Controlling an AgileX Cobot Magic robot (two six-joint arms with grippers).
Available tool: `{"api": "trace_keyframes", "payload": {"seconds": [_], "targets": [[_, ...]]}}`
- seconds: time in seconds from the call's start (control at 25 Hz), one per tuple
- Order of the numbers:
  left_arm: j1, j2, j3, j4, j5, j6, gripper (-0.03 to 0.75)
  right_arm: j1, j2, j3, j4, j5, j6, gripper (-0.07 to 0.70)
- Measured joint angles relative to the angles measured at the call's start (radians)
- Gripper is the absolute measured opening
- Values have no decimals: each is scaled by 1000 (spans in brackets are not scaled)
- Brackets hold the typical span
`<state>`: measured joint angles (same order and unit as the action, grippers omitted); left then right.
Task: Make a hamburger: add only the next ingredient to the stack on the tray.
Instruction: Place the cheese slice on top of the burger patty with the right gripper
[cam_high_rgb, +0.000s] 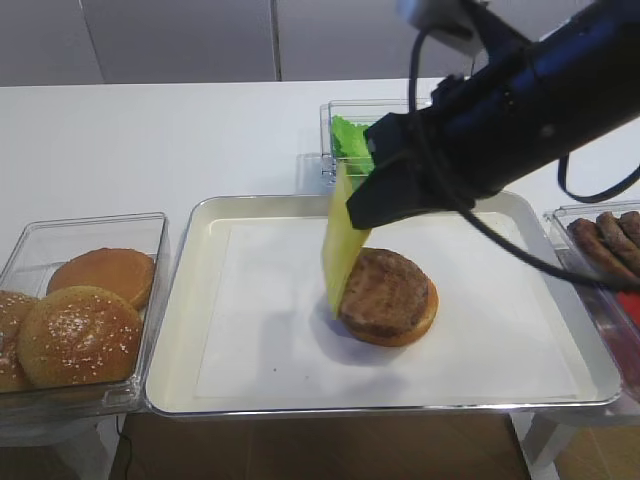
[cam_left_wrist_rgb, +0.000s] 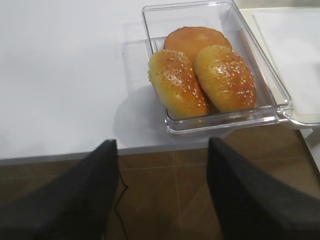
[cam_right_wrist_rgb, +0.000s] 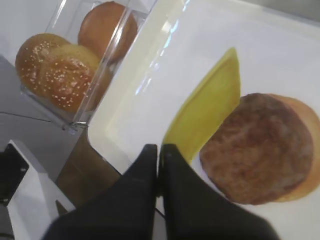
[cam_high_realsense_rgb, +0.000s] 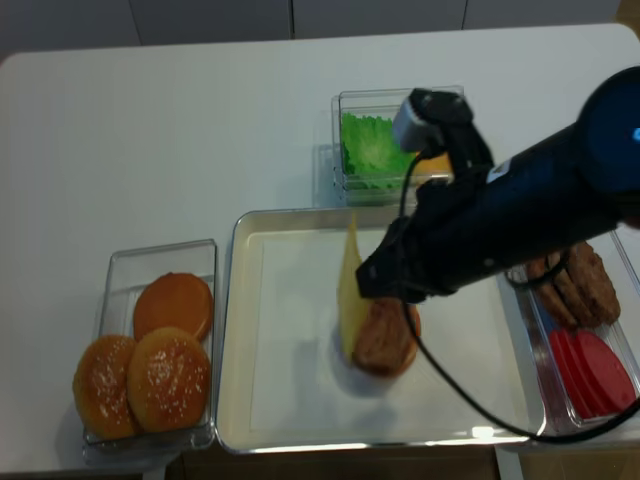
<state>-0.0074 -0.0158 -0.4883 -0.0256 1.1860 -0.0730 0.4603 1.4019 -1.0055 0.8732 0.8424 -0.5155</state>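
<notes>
I need to lay the yellow cheese slice flat on top of the brown patty (cam_high_realsense_rgb: 379, 322) (cam_right_wrist_rgb: 257, 144) with my right gripper.
A yellow cheese slice (cam_high_rgb: 343, 245) hangs on edge from my right gripper (cam_high_rgb: 357, 207), which is shut on the slice's top corner. The slice's lower edge sits at the left side of the stack, a brown patty (cam_high_rgb: 384, 290) on an orange-tan bun half (cam_high_rgb: 428, 316), on the paper-lined metal tray (cam_high_rgb: 178, 300). The right wrist view shows the black fingers pressed together at my right gripper (cam_right_wrist_rgb: 158, 148), with the cheese slice (cam_right_wrist_rgb: 210, 107) reaching away beside the patty (cam_right_wrist_rgb: 257, 147). My left gripper (cam_left_wrist_rgb: 161, 142) is open over the floor just off the table's front edge, holding nothing.
A clear box of sesame buns (cam_high_rgb: 80, 315) stands left of the tray. Behind the tray is a box of green lettuce (cam_high_realsense_rgb: 372, 148). At the right, boxes hold brown patties (cam_high_realsense_rgb: 578, 282) and red slices (cam_high_realsense_rgb: 592, 370). The dark right arm (cam_high_realsense_rgb: 520, 220) reaches over the tray's right half.
</notes>
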Motion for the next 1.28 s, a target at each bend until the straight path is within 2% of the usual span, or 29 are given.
{"api": "trace_keyframes", "payload": {"seconds": [0.2, 0.4, 0.64, 0.88, 1.28], "targets": [[0, 0, 0, 0, 0, 0, 422, 32, 57, 0, 4, -49, -7, 11], [0, 0, 0, 0, 0, 0, 422, 32, 81, 0, -92, -95, 2, 11], [0, 0, 0, 0, 0, 0, 422, 32, 85, 0, -269, -99, 90, 11], [0, 0, 0, 0, 0, 0, 422, 32, 94, 0, -396, -99, 182, 11], [0, 0, 0, 0, 0, 0, 422, 32, 129, 0, -486, -93, 249, 11]]}}
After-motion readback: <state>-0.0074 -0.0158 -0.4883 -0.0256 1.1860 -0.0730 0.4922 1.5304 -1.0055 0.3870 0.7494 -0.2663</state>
